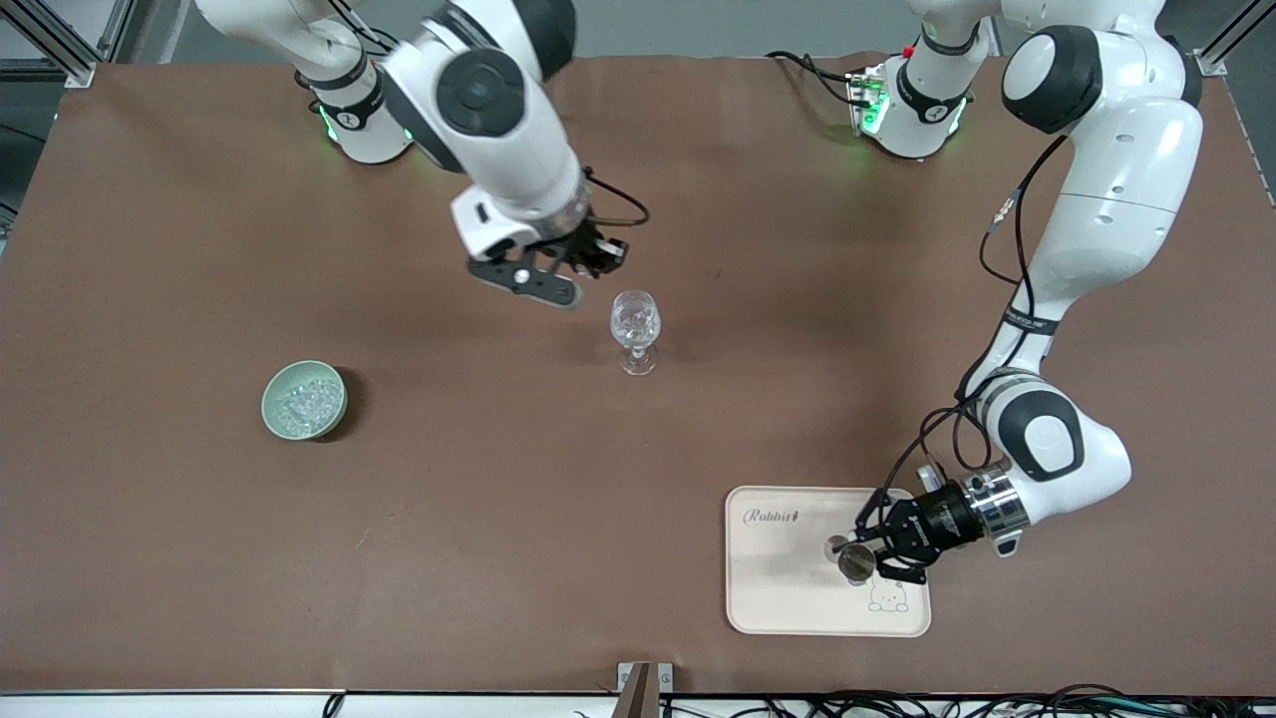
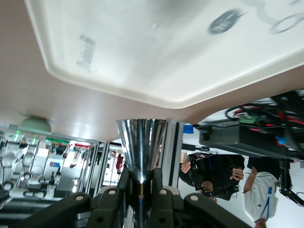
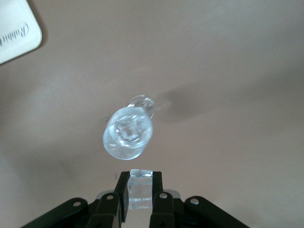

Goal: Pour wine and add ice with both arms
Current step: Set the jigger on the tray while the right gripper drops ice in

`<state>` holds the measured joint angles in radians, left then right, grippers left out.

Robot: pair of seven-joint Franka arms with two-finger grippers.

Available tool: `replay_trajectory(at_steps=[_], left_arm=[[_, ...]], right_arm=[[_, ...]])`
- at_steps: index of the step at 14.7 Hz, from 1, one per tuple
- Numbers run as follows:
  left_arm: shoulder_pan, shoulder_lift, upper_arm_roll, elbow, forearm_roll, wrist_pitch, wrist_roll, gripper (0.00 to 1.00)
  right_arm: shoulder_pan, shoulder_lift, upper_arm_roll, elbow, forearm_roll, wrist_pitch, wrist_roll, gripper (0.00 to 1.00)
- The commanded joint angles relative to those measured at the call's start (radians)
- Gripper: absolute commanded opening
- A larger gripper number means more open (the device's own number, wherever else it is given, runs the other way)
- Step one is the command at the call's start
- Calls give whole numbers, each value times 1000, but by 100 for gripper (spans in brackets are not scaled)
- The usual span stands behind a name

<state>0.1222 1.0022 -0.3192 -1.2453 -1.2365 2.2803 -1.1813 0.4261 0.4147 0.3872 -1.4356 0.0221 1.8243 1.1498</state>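
Note:
Next, my left gripper sets down and lets go of the steel cup, now low over the tray, on the cream tray (image 1: 854, 549) (image 2: 166, 10) between the lettering and the animal drawing.
The clear stemmed glass (image 1: 635, 324) stands mid-table and also shows in the right wrist view (image 3: 128, 133). My right gripper (image 1: 596, 255) hangs just beside and above its rim, toward the robots' bases. In the right wrist view this gripper (image 3: 140, 183) is shut on one clear ice cube (image 3: 141, 190). More ice (image 1: 307, 404) lies in the pale green bowl (image 1: 289, 384). My left gripper (image 1: 865, 548) is low over the cream tray (image 1: 778, 588), shut on the narrow stem of a shiny steel cup (image 1: 855, 560), which also shows in the left wrist view (image 2: 142, 145).
The tray lies near the front edge toward the left arm's end, and it also shows in the left wrist view (image 2: 166, 57). The bowl sits toward the right arm's end. Brown table surface lies between bowl, glass and tray. Cables run along the front edge.

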Motion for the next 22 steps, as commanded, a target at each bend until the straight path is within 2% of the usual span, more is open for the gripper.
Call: replay_trajectory(at_steps=[1,4,8,11,13,15,16,18,20,22], left_arm=[[28,44,-8,21,-34,2,101,1],[50,72,-8,18,-80,-7,158,1],[59,94,-8,15,-83,-24,173,1],[59,107,-8,15,-83,-25,175,1],[59,108,-6,10,-83,-25,207,4],[59,108,-6,-8,-81,-25,262,20],[59,108,-5,-8,-77,-25,276,34],[59,101,-4,-8,-71,-24,279,100],[68,79,-3,-9,-35,-44,273,100],[103,55,12,-9,97,-144,270,100]], right_arm=[[28,65,7,43,-37,18,41,1],[42,102,7,50,-76,38,41,1],[40,118,4,53,-80,70,41,2],[39,124,2,53,-120,73,42,2],[40,137,2,52,-125,72,42,2],[40,141,2,53,-131,75,47,2],[40,144,2,52,-131,82,48,2],[42,151,2,52,-131,89,48,2],[42,157,2,52,-131,89,48,3],[43,159,2,52,-133,89,48,5]])
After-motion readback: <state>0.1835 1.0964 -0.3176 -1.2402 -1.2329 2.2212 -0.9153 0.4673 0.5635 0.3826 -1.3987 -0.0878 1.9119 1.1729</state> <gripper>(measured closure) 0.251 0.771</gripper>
